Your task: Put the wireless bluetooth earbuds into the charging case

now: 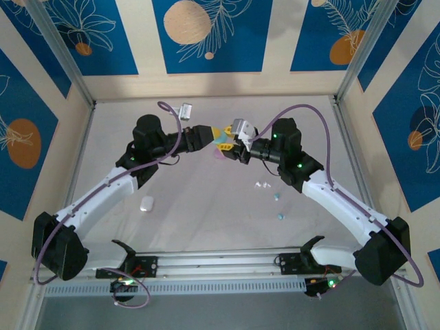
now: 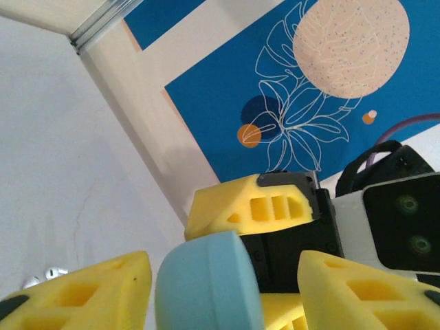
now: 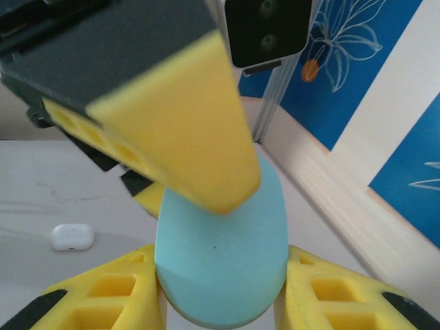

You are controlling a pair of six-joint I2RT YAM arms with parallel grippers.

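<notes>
My left gripper is tilted, with one finger over the top of the teal case. I should back it away, turn it level and then grip the case's sides (image 2: 175, 289).
A teal charging case (image 1: 223, 143) hangs in the air over the far middle of the table, between both grippers. My right gripper (image 1: 231, 144) is shut on it; its yellow fingers (image 3: 124, 289) press the teal case (image 3: 220, 254) from both sides. My left gripper (image 1: 216, 135) is open around the same teal case (image 2: 206, 285), with a wide gap to one finger (image 2: 364, 289). One left finger (image 3: 179, 117) lies over the case's top. Tiny white earbuds (image 1: 261, 184) and teal earbuds (image 1: 278, 206) lie on the table to the right. Small white buds (image 2: 42, 276) show low at the left.
A white case (image 1: 146, 203) lies on the table at the left, also seen as a white case (image 3: 72, 236). Something pink (image 1: 218, 154) lies under the grippers. A small white-grey object (image 1: 184, 110) toward the back is my left gripper's wrist camera. Aluminium frame posts (image 1: 75, 75) bound the table.
</notes>
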